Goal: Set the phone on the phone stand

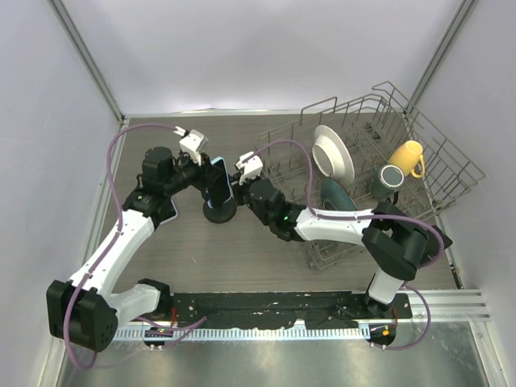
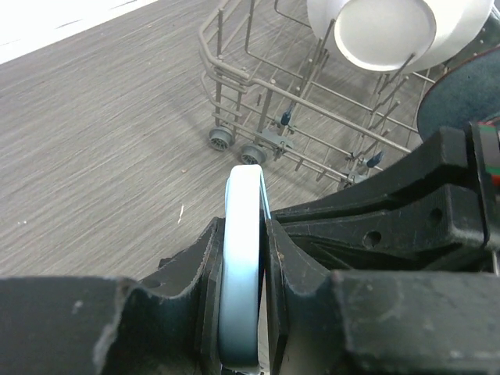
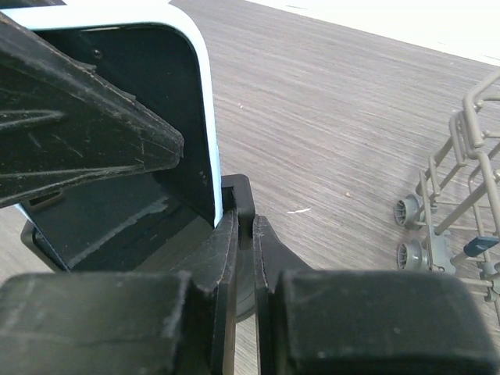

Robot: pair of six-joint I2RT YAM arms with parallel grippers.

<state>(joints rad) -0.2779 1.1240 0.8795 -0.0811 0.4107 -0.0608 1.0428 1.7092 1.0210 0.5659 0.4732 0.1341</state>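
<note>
Next, my left gripper releases the phone, now held upright over the stand, on the phone stand [image 1: 222, 192], setting it free at a spot just above the stand's round black base.
The phone [image 1: 220, 182], black screen with a pale blue rim, stands upright over the phone stand [image 1: 219, 211], whose round black base rests on the table. My left gripper [image 1: 203, 172] is shut on the phone. In the left wrist view the phone [image 2: 239, 266] shows edge-on, clamped in that gripper [image 2: 241, 234]. My right gripper [image 1: 243, 182] is shut on the stand's small black hook [image 3: 244, 197] beside the phone's lower corner [image 3: 205, 117]. In the right wrist view the right gripper [image 3: 247, 226] pinches that hook. Whether the phone rests in the stand is hidden.
A wire dish rack [image 1: 451, 165] stands at the right with a white plate [image 1: 332, 153], a dark blue plate [image 1: 334, 196], a yellow mug [image 1: 407, 157] and a dark cup [image 1: 389, 177]. Its wheels [image 2: 234, 144] are close to the stand. Walls enclose the table.
</note>
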